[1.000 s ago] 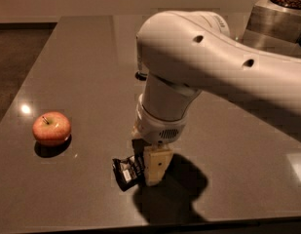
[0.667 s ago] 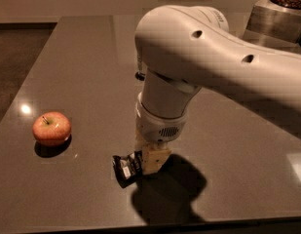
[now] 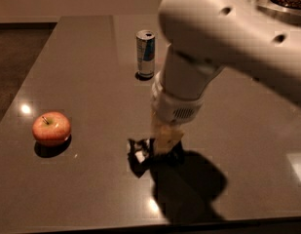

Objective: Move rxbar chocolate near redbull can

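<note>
I will release the rxbar chocolate, now low over the table's front middle, from my gripper on the table (image 3: 165,84) beside the redbull can's front base.
The rxbar chocolate (image 3: 138,151) is a black wrapper with white marks, low over the dark table near its front middle. Only its left end shows; the rest is hidden under the gripper. My gripper (image 3: 164,146) hangs straight down from the big white arm (image 3: 223,28) and is shut on the bar's right part. The redbull can (image 3: 145,53) stands upright farther back on the table, well behind the gripper and slightly to its left, apart from the bar.
A red apple (image 3: 51,128) lies on the table (image 3: 86,67) at the left. A metal container (image 3: 281,4) sits at the back right corner. The table's front edge runs just below the arm's shadow (image 3: 189,184).
The gripper has closed on the bar and shifted it right and toward the back. The arm has swung, so the can behind it now shows. The apple has not moved.
</note>
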`<action>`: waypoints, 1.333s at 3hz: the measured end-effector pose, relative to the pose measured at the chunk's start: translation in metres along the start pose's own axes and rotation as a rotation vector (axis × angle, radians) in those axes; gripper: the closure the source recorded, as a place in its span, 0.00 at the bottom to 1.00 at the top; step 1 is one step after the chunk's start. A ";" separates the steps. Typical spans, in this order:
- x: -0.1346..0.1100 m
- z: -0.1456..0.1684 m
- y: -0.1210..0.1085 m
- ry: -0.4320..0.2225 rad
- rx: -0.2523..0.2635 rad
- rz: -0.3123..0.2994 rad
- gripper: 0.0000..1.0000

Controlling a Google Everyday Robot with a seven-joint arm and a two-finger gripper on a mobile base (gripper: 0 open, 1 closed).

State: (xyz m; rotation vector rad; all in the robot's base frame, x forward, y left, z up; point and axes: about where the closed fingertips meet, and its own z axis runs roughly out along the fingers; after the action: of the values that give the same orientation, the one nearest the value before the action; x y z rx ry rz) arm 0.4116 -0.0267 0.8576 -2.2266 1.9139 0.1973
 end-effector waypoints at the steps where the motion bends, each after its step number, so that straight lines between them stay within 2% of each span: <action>1: 0.028 -0.032 -0.036 -0.010 0.092 0.123 1.00; 2: 0.050 -0.048 -0.067 -0.009 0.149 0.202 1.00; 3: 0.061 -0.048 -0.095 -0.023 0.189 0.255 1.00; 4: 0.066 -0.046 -0.134 -0.024 0.222 0.298 1.00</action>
State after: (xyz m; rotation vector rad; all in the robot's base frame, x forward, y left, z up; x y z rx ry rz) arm 0.5531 -0.0822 0.8955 -1.7880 2.1316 0.0502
